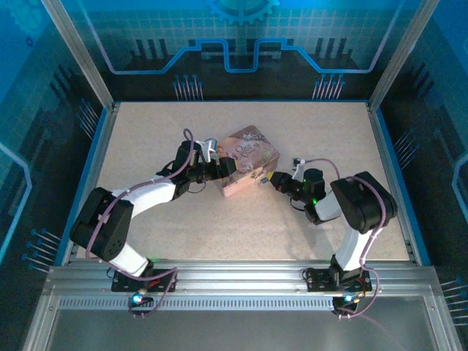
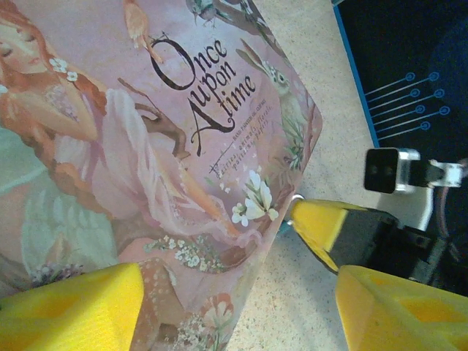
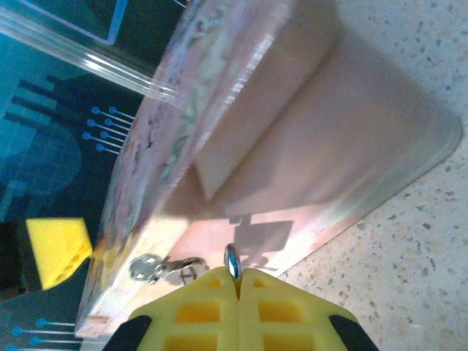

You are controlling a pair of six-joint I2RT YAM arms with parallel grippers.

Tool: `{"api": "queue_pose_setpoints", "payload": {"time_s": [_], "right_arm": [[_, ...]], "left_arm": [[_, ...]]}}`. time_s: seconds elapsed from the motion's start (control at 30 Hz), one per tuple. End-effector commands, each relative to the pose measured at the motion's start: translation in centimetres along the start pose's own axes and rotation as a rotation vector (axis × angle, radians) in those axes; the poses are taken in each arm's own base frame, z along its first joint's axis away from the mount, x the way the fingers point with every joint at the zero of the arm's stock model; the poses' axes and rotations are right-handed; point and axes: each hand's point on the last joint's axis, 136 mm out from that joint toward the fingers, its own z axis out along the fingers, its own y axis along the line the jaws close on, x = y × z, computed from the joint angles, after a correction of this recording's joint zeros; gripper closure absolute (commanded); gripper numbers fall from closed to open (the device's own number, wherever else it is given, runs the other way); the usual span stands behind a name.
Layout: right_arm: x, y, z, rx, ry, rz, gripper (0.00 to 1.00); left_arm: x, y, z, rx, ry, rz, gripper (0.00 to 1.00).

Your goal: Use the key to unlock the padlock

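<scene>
Next, I release the padlock from my right gripper on the bare speckled table [image 1: 258,221] between the pink box and the near metal rail.
My right gripper [image 3: 238,275] is shut on the padlock [image 3: 232,262], the thin silvery shackle poking out between its yellow fingertips. The shackle's tip hovers just short of the front face of the pink picture-lidded box [image 3: 307,146]. A little to its left on that face is the box's tiny metal clasp, blurred here. In the top view the right gripper [image 1: 273,179] sits at the box's [image 1: 251,159] near-right side. My left gripper [image 2: 238,314] is open, with the box's corner [image 2: 146,146] between its fingers.
The box lies in the middle of the speckled beige table [image 1: 183,227]. Blue walls [image 1: 95,153] close off the table's left, back and right sides. Both arms reach in from the near edge, one on either side of the box.
</scene>
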Motion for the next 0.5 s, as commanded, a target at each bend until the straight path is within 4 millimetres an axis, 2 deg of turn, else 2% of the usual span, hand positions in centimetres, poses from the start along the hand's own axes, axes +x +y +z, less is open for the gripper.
{"api": "queue_pose_setpoints", "payload": {"time_s": [0.0, 0.13, 0.2, 0.37, 0.47], "right_arm": [[-0.2, 1.4, -1.4, 0.012, 0.03, -0.114, 1.0], [1.0, 3.7, -3.5, 0.044, 0.157, -0.24, 0.99], [2.0, 4.2, -5.2, 0.101, 0.24, -0.306, 0.99], [4.6, 6.4, -8.8, 0.107, 0.383, -0.352, 0.98], [6.8, 7.1, -9.8, 0.117, 0.47, -0.35, 0.98]], "left_arm": [[2.2, 3.5, -1.5, -0.128, 0.088, -0.068, 0.25], [-0.8, 1.1, -3.8, -0.103, 0.013, -0.011, 0.18], [-1.9, 0.1, -5.3, -0.102, -0.037, 0.017, 0.14], [-2.7, -0.3, -8.4, -0.135, -0.12, 0.052, 0.1], [-2.4, 0.1, -9.6, -0.162, -0.143, 0.059, 0.09]]}}
